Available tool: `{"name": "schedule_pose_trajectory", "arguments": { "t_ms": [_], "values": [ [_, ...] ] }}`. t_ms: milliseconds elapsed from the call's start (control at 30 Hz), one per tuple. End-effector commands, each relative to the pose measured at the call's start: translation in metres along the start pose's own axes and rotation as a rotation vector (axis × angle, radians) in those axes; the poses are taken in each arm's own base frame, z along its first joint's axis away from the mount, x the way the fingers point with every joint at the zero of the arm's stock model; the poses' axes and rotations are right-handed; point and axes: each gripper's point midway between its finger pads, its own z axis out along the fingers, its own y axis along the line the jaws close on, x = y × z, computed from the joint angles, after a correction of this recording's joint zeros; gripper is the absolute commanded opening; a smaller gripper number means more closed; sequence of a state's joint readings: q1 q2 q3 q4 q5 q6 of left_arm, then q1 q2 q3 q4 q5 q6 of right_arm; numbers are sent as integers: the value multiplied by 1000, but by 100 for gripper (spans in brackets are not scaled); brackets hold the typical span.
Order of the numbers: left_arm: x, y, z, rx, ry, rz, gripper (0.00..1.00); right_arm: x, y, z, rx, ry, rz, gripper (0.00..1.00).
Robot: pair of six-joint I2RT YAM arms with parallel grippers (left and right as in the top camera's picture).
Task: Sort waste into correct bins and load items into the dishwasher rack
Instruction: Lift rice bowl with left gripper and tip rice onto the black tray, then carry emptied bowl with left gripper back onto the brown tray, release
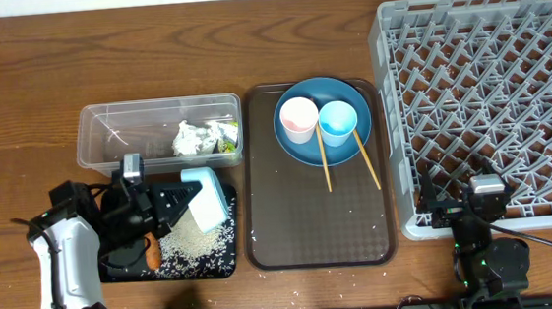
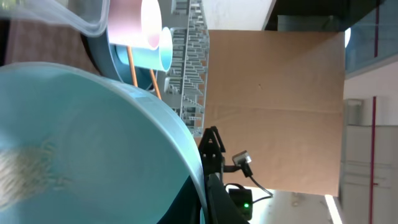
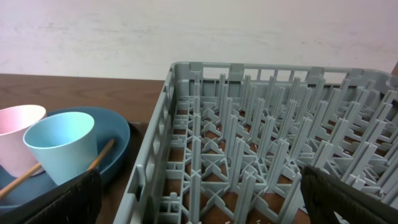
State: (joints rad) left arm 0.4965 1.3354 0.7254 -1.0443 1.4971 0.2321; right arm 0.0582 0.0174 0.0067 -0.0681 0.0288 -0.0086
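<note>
The left gripper should release the pale blue-white bowl on the brown serving tray's bare side point(image 1: 286, 221) nearest the black tray. The bowl is still tipped over the black tray.
My left gripper point(image 1: 183, 197) is shut on the rim of the pale blue-white bowl point(image 1: 205, 199), held tipped on its side over the black tray point(image 1: 227, 258). The bowl point(image 2: 81, 149) fills the lower left of the left wrist view. Loose rice point(image 1: 196, 243) and the orange carrot point(image 1: 153, 253) lie in the black tray. The crumpled white-and-green wrapper point(image 1: 204, 136) lies in the clear tub point(image 1: 97, 139). The pink cup point(image 1: 299, 119) and light-blue cup point(image 1: 338, 122) stand on the blue plate point(image 1: 295, 148). My right gripper point(image 3: 199, 193) is open at the front left corner of the grey rack point(image 1: 488, 88).
The blue plate sits on the brown serving tray point(image 1: 311, 221), with two wooden chopsticks point(image 1: 324, 161) lying across it. Stray rice grains dot the serving tray and the table near the black tray. The rack point(image 3: 261, 137) fills the right wrist view.
</note>
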Motion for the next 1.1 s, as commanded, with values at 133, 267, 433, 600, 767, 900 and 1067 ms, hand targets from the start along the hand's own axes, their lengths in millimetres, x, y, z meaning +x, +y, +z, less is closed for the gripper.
{"name": "schedule_pose_trajectory", "arguments": {
  "t_ms": [133, 267, 433, 600, 767, 900, 1067],
  "values": [
    [1, -11, -4, 68, -24, -133, 6, 1, -4, 0, 16, 3, -6, 99],
    [-12, 0, -11, 17, -64, -53, 6, 1, -4, 0, 16, 3, -6, 99],
    [-9, -5, -14, 43, -77, -82, 6, 1, -4, 0, 16, 3, -6, 99],
    [-10, 3, -20, 6, -98, -163, 6, 1, -4, 0, 16, 3, -6, 99],
    [-11, -1, -21, 22, -107, -103, 6, 1, -4, 0, 16, 3, -6, 99],
    [-7, 1, -19, 5, -92, -85, 6, 1, -4, 0, 16, 3, -6, 99],
    [-4, -6, -19, 3, -93, -67, 6, 1, -4, 0, 16, 3, -6, 99]
  ]
}}
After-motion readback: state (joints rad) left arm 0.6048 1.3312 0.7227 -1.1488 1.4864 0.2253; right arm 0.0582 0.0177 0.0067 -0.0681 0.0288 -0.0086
